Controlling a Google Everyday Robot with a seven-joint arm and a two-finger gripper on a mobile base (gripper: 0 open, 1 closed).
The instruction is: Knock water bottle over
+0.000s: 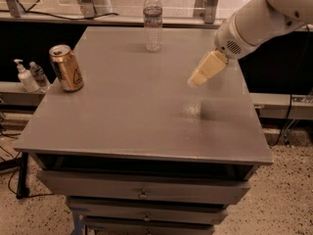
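I need to next move my gripper to the middle of the water bottle (153, 20) and close it there, around the bottle's clear ribbed body.
The water bottle (152, 20), clear ribbed plastic with a white cap and a dark label band, stands upright near the back edge of the grey table (122, 106), a little left of centre. My gripper (198, 79), cream-coloured on a white arm (254, 23), hangs above the table's right half. It points down and left. It is well apart from the bottle, to the bottle's right and nearer the front. It holds nothing that I can see.
A gold can (66, 67) stands at the table's left edge. A white pump-top bottle (23, 76) and a tiny clear bottle (36, 74) sit on a lower ledge to the left. Drawers (142, 192) are below the tabletop. A dark gap and a ledge lie to the right.
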